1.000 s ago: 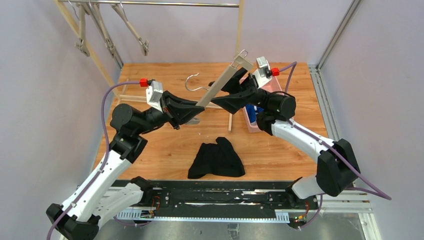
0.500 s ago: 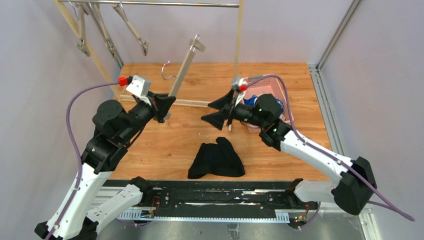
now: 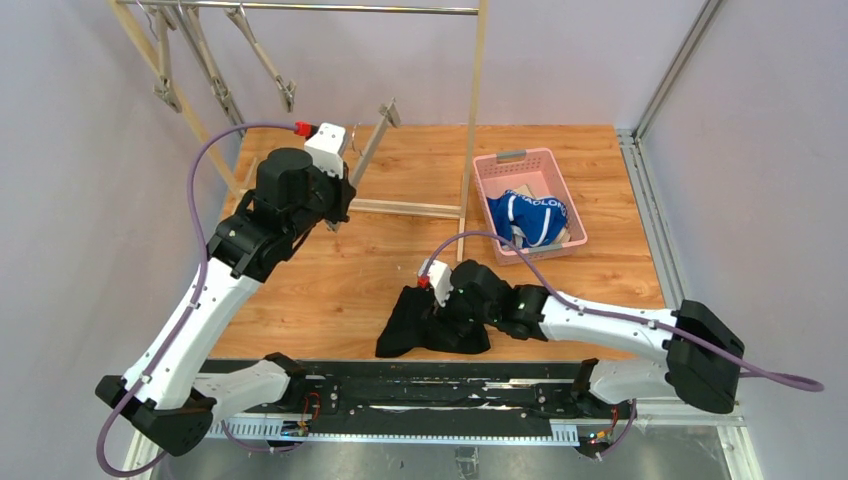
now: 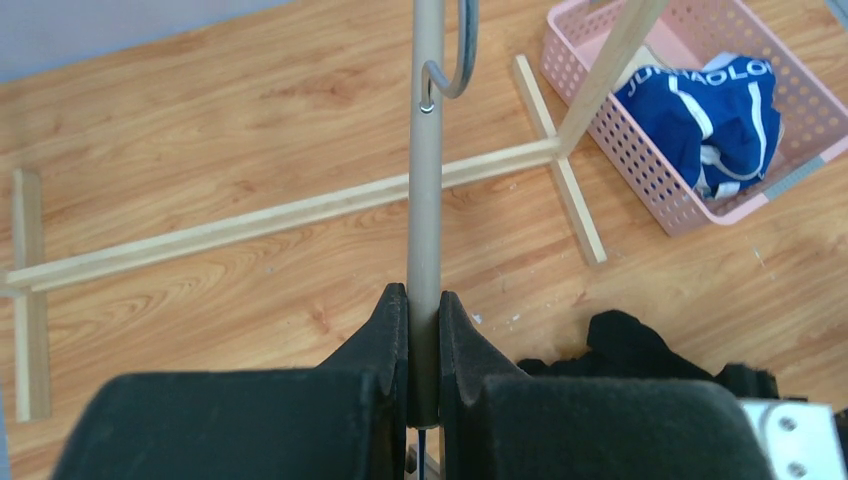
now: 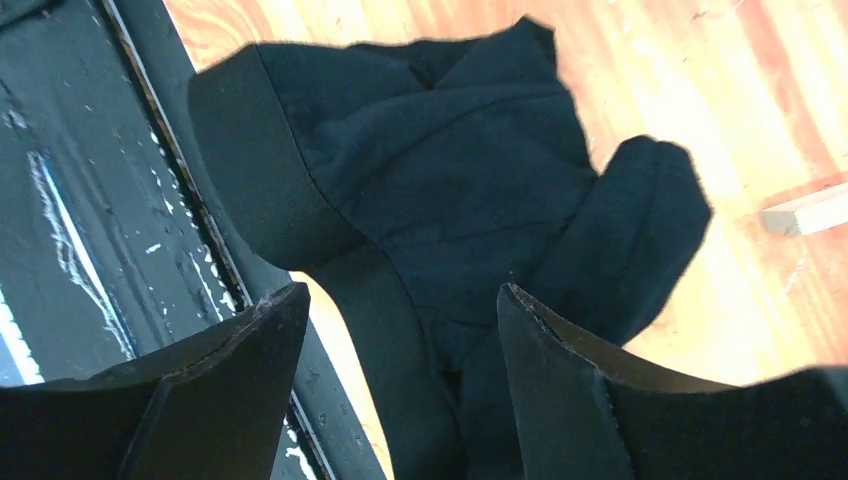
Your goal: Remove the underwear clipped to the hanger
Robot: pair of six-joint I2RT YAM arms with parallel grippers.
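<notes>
The middle of the waistband seam (image 3: 423,331) (image 5: 408,288) of the black underwear, near the black base rail, will be gripped by my right gripper.
My left gripper (image 3: 338,203) is shut on the lower end of the grey hanger bar (image 3: 368,150), held tilted up toward the rack; the left wrist view shows the bar (image 4: 425,180) between the jaws of this gripper (image 4: 423,310), with no cloth on it. The black underwear (image 3: 405,322) lies crumpled on the floor near the front edge. My right gripper (image 3: 442,312) is open just above it, its jaws straddling the cloth (image 5: 460,180) in the right wrist view (image 5: 400,310). The blue underwear (image 3: 528,218) lies in the pink basket (image 3: 505,160), with a cream-beige piece (image 3: 527,189) beneath it.
A wooden clothes rack stands at the back: its floor bar (image 3: 400,208), upright post (image 3: 476,100) and top rail with spare clip hangers (image 3: 265,60). The black base rail (image 3: 430,395) runs along the near edge, close to the black underwear.
My left arm has swung the hanger back and left toward the rack. My right arm has come down from beside the basket to the black underwear, jaws open.
</notes>
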